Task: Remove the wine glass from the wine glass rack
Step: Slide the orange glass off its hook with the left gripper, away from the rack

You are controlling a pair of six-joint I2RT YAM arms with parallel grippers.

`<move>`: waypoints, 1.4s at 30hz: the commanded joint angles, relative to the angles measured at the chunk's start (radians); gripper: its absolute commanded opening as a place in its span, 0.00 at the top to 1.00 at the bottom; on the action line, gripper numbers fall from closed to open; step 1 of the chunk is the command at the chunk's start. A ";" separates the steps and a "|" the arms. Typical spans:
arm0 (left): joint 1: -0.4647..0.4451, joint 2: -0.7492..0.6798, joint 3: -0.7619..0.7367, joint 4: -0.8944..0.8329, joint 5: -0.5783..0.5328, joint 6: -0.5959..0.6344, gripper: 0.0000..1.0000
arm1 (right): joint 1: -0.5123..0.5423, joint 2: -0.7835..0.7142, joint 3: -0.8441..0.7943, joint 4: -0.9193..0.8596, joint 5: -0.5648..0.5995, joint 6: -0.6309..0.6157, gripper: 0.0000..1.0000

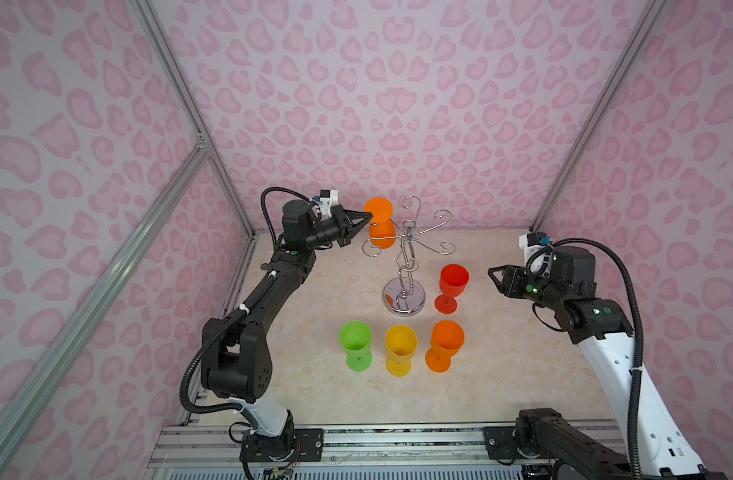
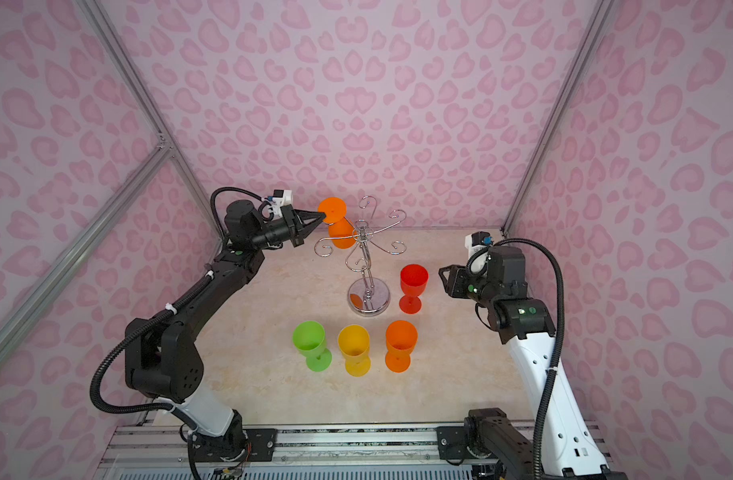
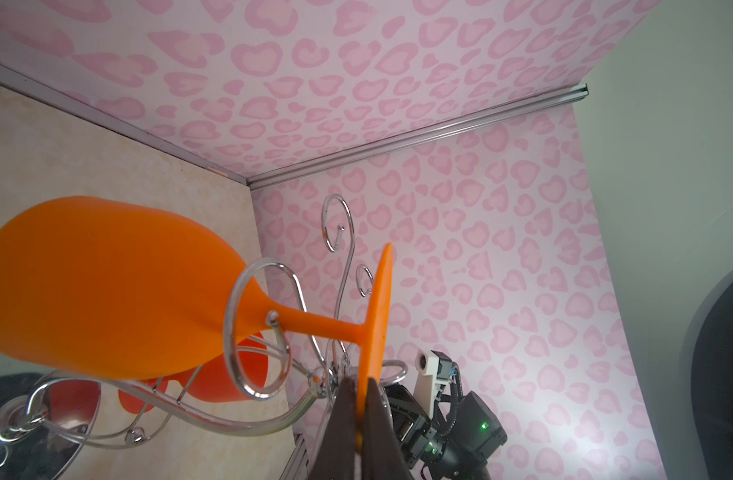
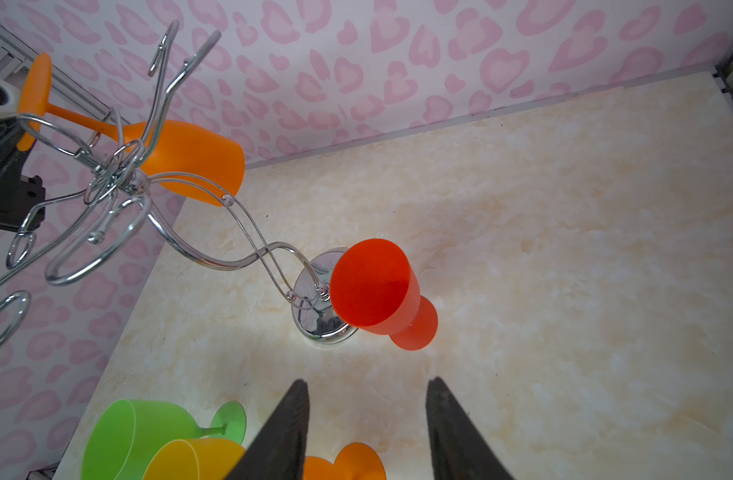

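Note:
The hanging orange wine glass has its foot in my left gripper, so my right gripper should next grab the bowl [image 4: 222,166] near the glass's rim.
An orange wine glass [image 1: 380,232] [image 2: 340,232] [image 3: 107,286] [image 4: 190,153] hangs upside down on the chrome wine glass rack [image 1: 404,266] [image 2: 367,266] [image 3: 240,332] [image 4: 119,178], its stem through a curled hook arm. My left gripper [image 1: 370,215] [image 2: 324,215] [image 3: 360,399] is shut on the rim of the glass's round foot [image 1: 378,210] [image 3: 377,316]. My right gripper [image 1: 490,272] [image 2: 441,272] [image 4: 367,386] hangs open to the right of the rack, with nothing between its fingers.
A red glass [image 1: 452,286] [image 4: 377,291] stands upright beside the rack's mirror base [image 1: 404,301]. Green [image 1: 355,345], yellow [image 1: 400,349] and orange [image 1: 446,345] glasses stand in a row nearer the front. Pink patterned walls close in the back and sides.

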 commanded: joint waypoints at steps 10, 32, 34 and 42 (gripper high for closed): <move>-0.008 -0.051 0.007 -0.128 -0.013 0.102 0.98 | -0.001 0.000 -0.015 0.030 -0.006 0.010 0.53; -0.002 -0.164 -0.093 -0.138 -0.003 0.116 0.98 | -0.002 0.004 -0.018 0.035 -0.012 0.009 0.53; 0.005 -0.180 -0.112 -0.151 -0.005 0.115 0.98 | -0.003 0.004 -0.016 0.033 -0.014 0.007 0.53; 0.053 -0.260 -0.214 -0.158 -0.002 0.107 0.98 | -0.005 0.002 -0.020 0.033 -0.015 0.006 0.53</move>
